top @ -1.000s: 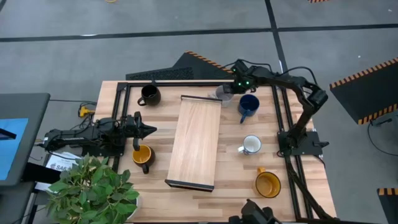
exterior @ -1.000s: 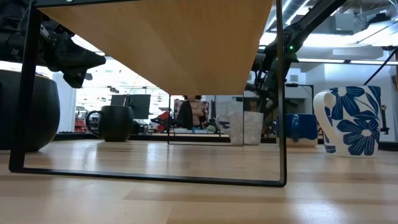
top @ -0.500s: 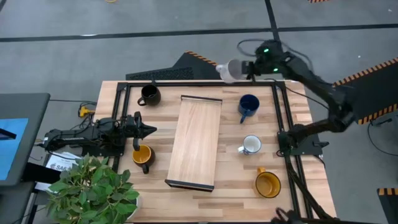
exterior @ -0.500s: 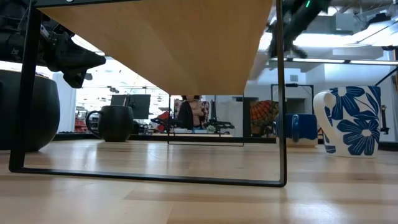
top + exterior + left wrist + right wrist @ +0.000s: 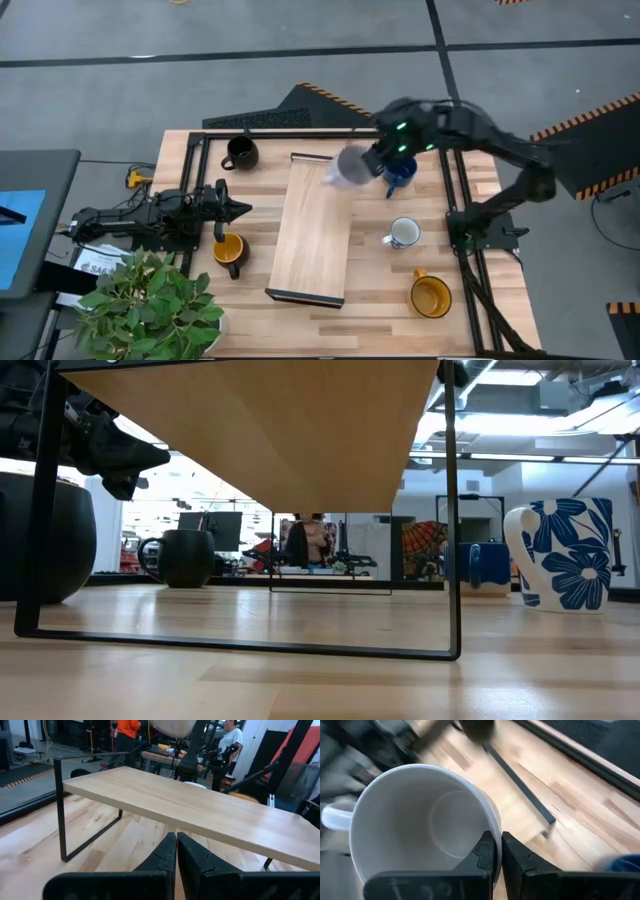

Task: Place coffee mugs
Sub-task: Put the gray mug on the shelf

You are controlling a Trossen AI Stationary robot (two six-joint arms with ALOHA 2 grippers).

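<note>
The pale grey mug will go down from my right gripper on the board's far end (image 5: 335, 183), by the edge that faces the dark blue mug.
My right gripper (image 5: 368, 166) is shut on the pale grey mug (image 5: 348, 167), which is in the air over the far end of the long wooden board (image 5: 315, 230). The mug also shows in the left wrist view (image 5: 172, 726). My left gripper (image 5: 237, 209) is shut and empty at the table's left, beside a yellow-orange mug (image 5: 229, 248). The black mug (image 5: 240, 152), dark blue mug (image 5: 400, 170), white mug (image 5: 404, 233) and second yellow-orange mug (image 5: 431, 296) stand on the table. My right gripper pinches the pale grey mug's wall at the rim (image 5: 495, 832), one finger inside the mug and one outside. The fingers come at it from the table's right side. The mug is lifted clear, its handle (image 5: 332, 817) on the side away from the fingers.
The board stands on thin black metal legs (image 5: 452, 510) above the table. A black frame (image 5: 205, 180) runs along the table's left, far and right sides. A potted plant (image 5: 150, 305) stands at the near left corner.
My right gripper has lifted the pale grey mug off the table at the far edge, carried it up, then brought it toward the near-left, over the board's far end. The left arm has kept still.
</note>
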